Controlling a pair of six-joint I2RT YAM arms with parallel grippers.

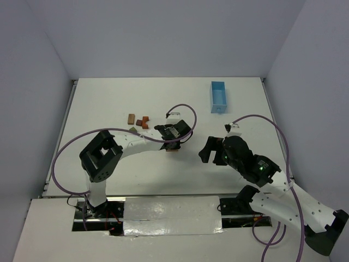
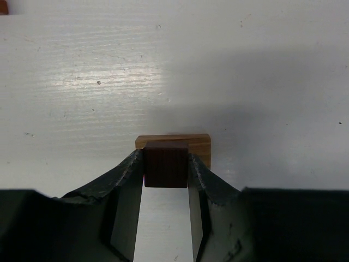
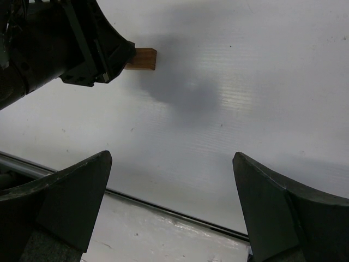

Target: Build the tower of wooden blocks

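I need to use my left gripper to set the dark brown block, now held above the light brown block, down on the light brown block's end [image 1: 169, 148] [image 2: 155, 156] that is nearest the reddish-orange pieces.
My left gripper [image 2: 166, 170] is shut on a dark brown block [image 2: 166, 166], gripping it by two opposite sides. Right under and behind it a light brown block [image 2: 199, 143] lies flat on the white table; I cannot tell whether the two touch. From above, the left gripper [image 1: 174, 136] hangs mid-table over that light brown block [image 1: 173, 148]. The right wrist view shows the same light brown block [image 3: 143, 59] beside the left gripper's fingers [image 3: 106, 57]. My right gripper [image 3: 172, 158] is open and holds nothing; it hovers to the right [image 1: 210, 150].
Loose pieces lie left of the left gripper: a brown block [image 1: 131, 118], reddish-orange pieces [image 1: 143, 123] and an olive piece [image 1: 133, 130]. A light-blue tray [image 1: 218, 96] stands at the back right. A purple cable [image 1: 182, 109] loops above the left wrist.
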